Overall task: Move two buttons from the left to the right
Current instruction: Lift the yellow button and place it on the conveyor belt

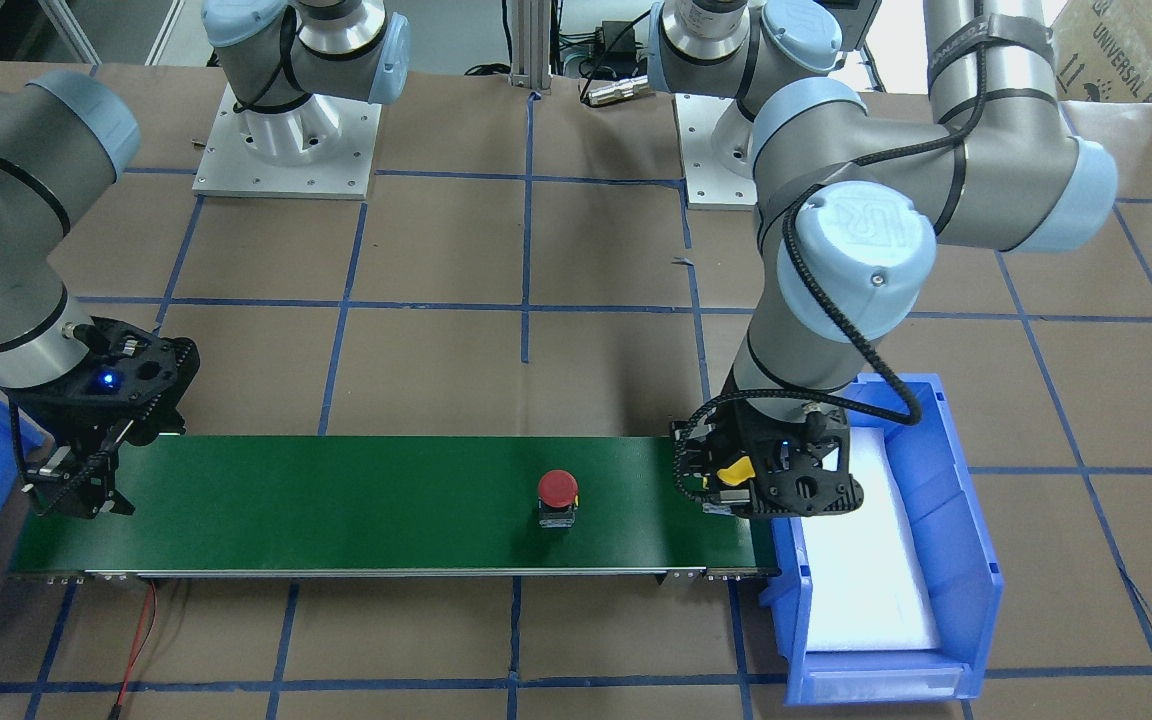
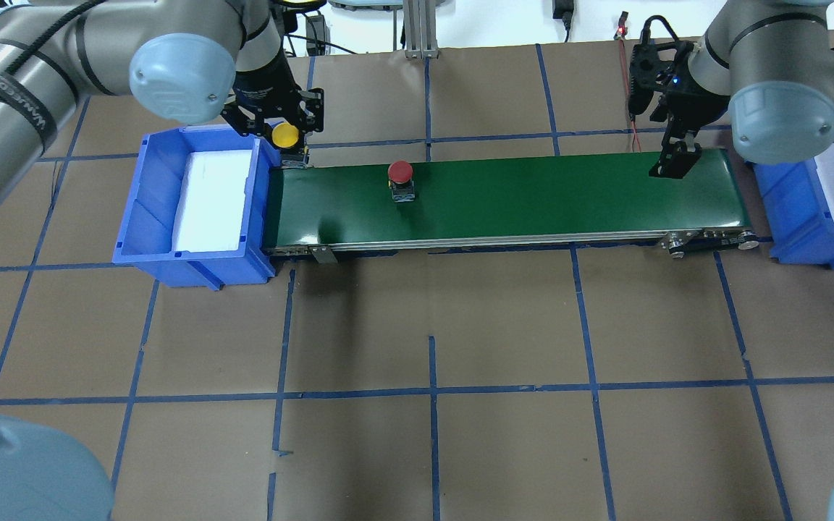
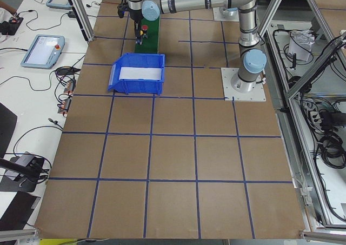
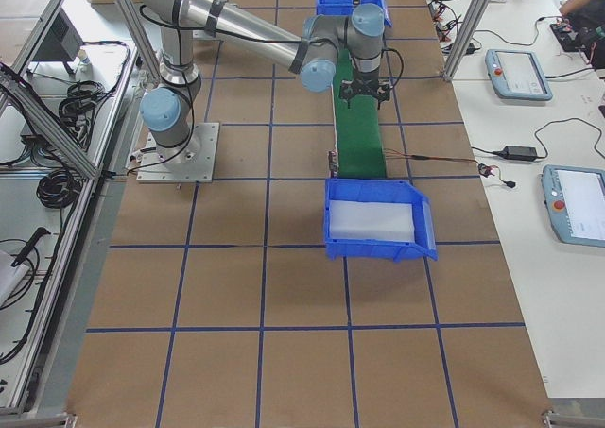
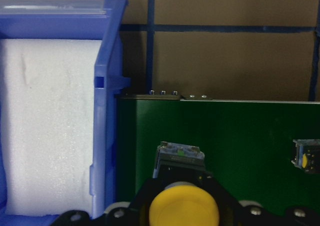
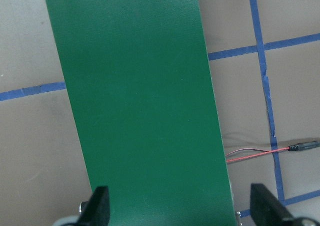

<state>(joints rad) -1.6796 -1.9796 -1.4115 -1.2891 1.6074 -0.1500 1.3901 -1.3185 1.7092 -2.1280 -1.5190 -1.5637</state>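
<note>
The robot's left gripper will release the yellow button on the green belt (image 1: 665, 526) (image 5: 215, 150) between the red button and the foam-lined bin.
The yellow button (image 2: 286, 133) hangs over the left end of the green belt (image 2: 518, 195), beside the blue bin. My left gripper (image 2: 288, 145) is shut on it. The left wrist view shows its yellow cap (image 5: 184, 210) between the fingers and its grey body (image 5: 179, 158) over the belt; I cannot tell whether it touches. The red button (image 2: 400, 174) stands upright on the belt, a short way to the right, also shown from the front (image 1: 557, 490). My right gripper (image 2: 674, 163) hovers over the belt's right end, open and empty, fingers (image 6: 100, 206) wide apart.
A blue bin (image 2: 142, 210) lined with white foam abuts the belt's left end. A second blue bin (image 2: 797, 231) stands past the right end. A red wire (image 1: 136, 640) trails from the belt at the right arm's end. Brown table with blue tape grid.
</note>
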